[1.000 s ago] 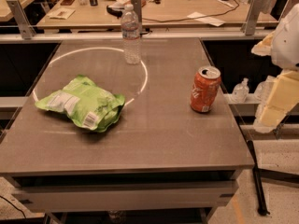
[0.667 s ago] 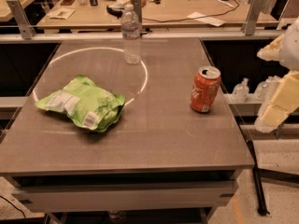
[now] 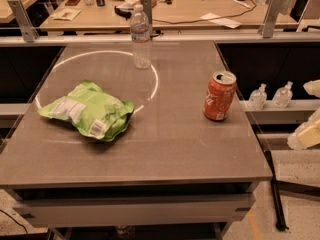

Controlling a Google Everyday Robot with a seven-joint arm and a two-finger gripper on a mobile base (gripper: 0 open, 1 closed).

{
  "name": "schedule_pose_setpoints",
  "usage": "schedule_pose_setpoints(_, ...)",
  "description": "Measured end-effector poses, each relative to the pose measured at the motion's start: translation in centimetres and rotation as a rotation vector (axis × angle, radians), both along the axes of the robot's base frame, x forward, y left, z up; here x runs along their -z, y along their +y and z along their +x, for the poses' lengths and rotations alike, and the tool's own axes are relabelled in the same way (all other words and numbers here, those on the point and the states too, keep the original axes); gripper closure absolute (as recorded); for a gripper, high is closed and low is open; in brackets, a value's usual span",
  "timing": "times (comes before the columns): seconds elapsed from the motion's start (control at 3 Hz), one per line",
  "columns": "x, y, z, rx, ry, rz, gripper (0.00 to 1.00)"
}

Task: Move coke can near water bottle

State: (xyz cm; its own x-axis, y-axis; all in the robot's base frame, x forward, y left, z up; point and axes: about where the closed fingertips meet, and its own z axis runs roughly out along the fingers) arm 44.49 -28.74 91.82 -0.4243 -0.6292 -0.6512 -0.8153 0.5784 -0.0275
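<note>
Next, my gripper needs to go to the coke can's side [image 3: 218,100], just below its middle, and close there, leaving the silver top free.
The coke can [image 3: 219,96], red-orange with a silver open top, stands upright near the right edge of the grey table [image 3: 165,149]. The water bottle [image 3: 140,36], clear with a white cap, stands upright at the far middle of the table, on a white circle line. My gripper [image 3: 306,134] shows only as cream-coloured parts at the right edge of the view, off the table and well to the right of the can. It touches nothing.
A green chip bag [image 3: 87,110] lies on the left half of the table. Two tiny clear bottles [image 3: 271,95] stand on a ledge beyond the table's right edge. A cluttered desk [image 3: 175,4] lies behind a rail at the back.
My gripper has drifted right and down, further out of the view. The can, the bottle and the bag have not moved.
</note>
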Motion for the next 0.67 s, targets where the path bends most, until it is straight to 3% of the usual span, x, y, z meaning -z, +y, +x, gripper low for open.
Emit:
schedule_pose_setpoints(0.33,0.99,-0.10,-0.09,0.050,-0.086,0.211,0.00)
schedule_pose_setpoints(0.67,1.83,0.78,-0.21,0.084,-0.144,0.375,0.00)
